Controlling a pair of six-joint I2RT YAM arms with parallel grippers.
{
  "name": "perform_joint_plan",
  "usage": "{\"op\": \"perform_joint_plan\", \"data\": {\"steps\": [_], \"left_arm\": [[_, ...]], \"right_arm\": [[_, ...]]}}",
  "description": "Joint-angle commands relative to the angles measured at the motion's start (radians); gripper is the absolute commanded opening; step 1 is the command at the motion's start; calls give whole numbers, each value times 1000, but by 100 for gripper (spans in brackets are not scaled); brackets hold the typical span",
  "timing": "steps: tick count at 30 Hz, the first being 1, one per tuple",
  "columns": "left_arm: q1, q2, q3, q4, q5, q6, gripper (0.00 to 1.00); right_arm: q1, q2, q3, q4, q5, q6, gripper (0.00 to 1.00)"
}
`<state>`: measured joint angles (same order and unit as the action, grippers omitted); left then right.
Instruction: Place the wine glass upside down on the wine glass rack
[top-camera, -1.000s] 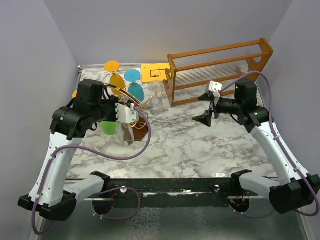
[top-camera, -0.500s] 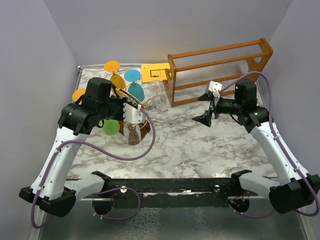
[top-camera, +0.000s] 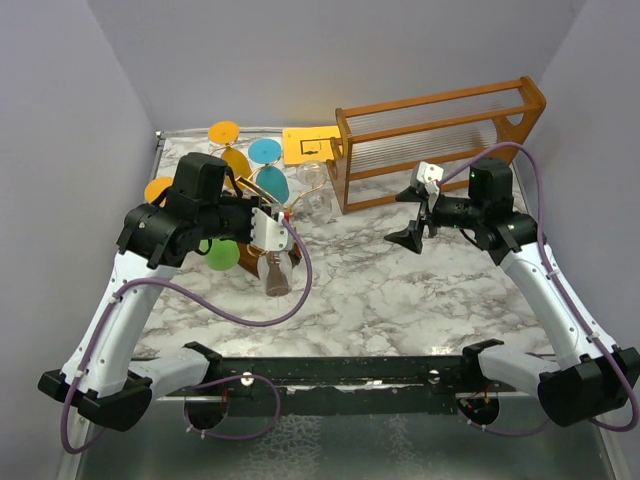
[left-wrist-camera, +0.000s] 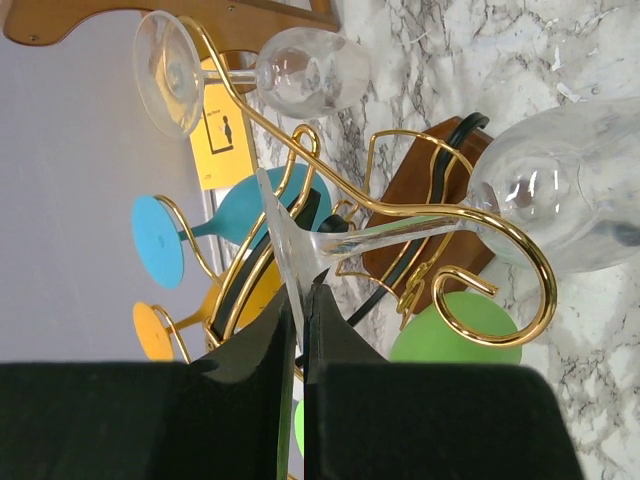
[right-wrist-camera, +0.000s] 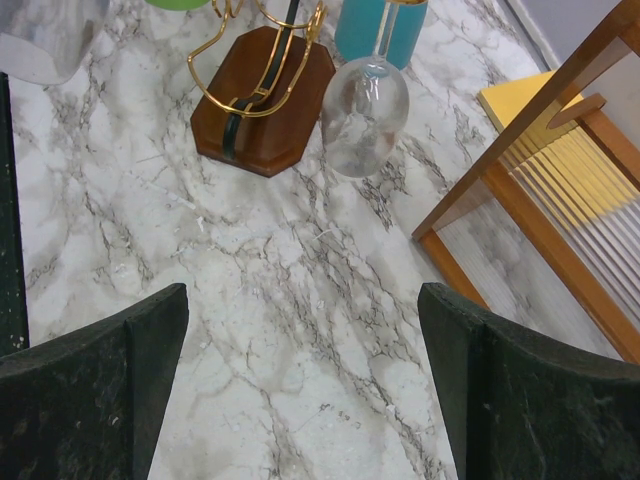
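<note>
Next, my left gripper releases the clear wine glass in the curled gold arm (top-camera: 257, 276) (left-wrist-camera: 518, 265) that is closest to the green glass.
My left gripper (left-wrist-camera: 300, 300) is shut on the edge of the foot of a clear wine glass (left-wrist-camera: 560, 200). Its stem runs across a curled gold arm of the wine glass rack (left-wrist-camera: 420, 190), a stand of gold wire on a dark brown base. From above, the wine glass (top-camera: 277, 272) hangs bowl-down and tilted under the left gripper (top-camera: 268, 232), at the near right of the wine glass rack (top-camera: 250, 250). Off to the right, my right gripper (top-camera: 415, 225) is open over bare marble, nothing between its fingers (right-wrist-camera: 100, 380).
Another clear glass (top-camera: 313, 175) and teal (top-camera: 270, 185), orange (top-camera: 235, 160) and green (top-camera: 222, 255) glasses hang on the rack. A large orange-brown wooden frame (top-camera: 440, 140) stands at the back right, with a yellow card (top-camera: 308, 145) beside it.
The left arm has swung a little to the right, carrying the clear glass with it. The right arm has not moved.
</note>
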<state>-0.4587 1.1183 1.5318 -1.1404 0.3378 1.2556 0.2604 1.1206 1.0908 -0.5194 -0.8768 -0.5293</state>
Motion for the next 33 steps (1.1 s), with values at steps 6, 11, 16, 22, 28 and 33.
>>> {"op": "perform_joint_plan", "data": {"steps": [6,11,16,22,28,33], "left_arm": [[-5,-13,55,-78,52,34,0],[-6,-24,72,-113,65,39,0],[-6,-34,80,-134,59,43,0],[-5,-39,93,-174,30,67,0],[-5,-52,92,-190,17,64,0],[-5,-59,89,-203,-31,58,0]], "right_arm": [[-3,5,-7,16,-1,-9,97],[-3,8,-6,16,-2,-8,97],[-3,13,-3,13,-4,-6,97],[-3,16,-2,10,-4,-8,97],[-3,15,-2,7,-6,-11,97],[-3,13,-3,7,-5,-11,97]]}}
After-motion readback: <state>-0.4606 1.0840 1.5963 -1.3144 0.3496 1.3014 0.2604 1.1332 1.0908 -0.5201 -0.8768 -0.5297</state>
